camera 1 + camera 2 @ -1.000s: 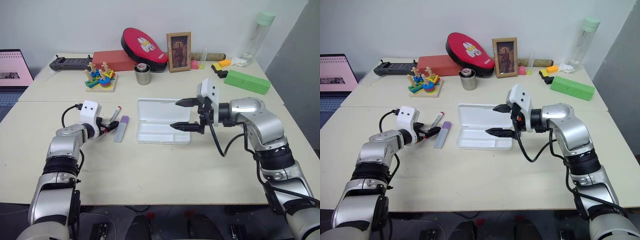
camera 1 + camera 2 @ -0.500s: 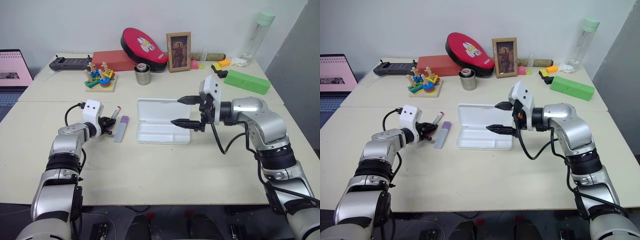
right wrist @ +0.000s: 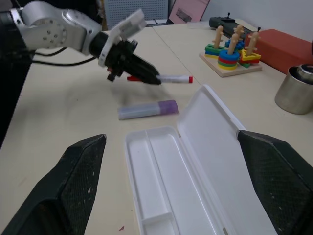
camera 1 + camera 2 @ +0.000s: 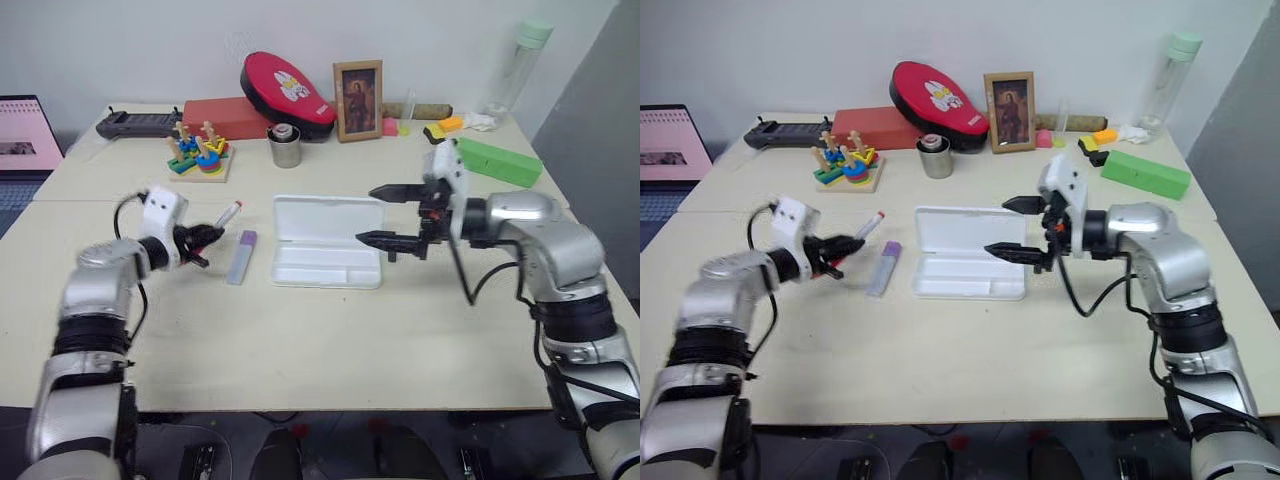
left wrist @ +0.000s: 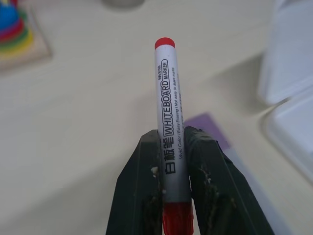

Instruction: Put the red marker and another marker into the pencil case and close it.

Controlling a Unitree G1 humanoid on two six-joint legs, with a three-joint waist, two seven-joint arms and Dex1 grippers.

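Observation:
I need to let go of the red marker with my left gripper in the long compartment of the white pencil case [image 4: 329, 259], next to its lid.
The red marker [image 5: 168, 122], white with red ends, is lifted off the table, and my left gripper [image 4: 205, 238] is shut on it near its capped end. Its tail end [image 4: 229, 212] points toward the metal cup. Another marker [image 4: 241, 257], lavender with a purple cap, lies flat on the table just right of that gripper. The white pencil case [image 4: 320, 225] lies open at the table's middle, lid back, tray bare. My right gripper [image 4: 370, 214] hovers open at the case's right end, fingers pointing left.
Along the back stand a ring-stacking toy [image 4: 200, 155], a metal cup [image 4: 286, 148], a red box [image 4: 225, 118], a red oval pad [image 4: 285, 90], a picture frame [image 4: 357, 88] and a bottle [image 4: 510, 65]. A green box [image 4: 497, 162] lies at the back right.
My left gripper shut on the red marker and raised it off the table. My right gripper drifted a little to the right and up, still open.

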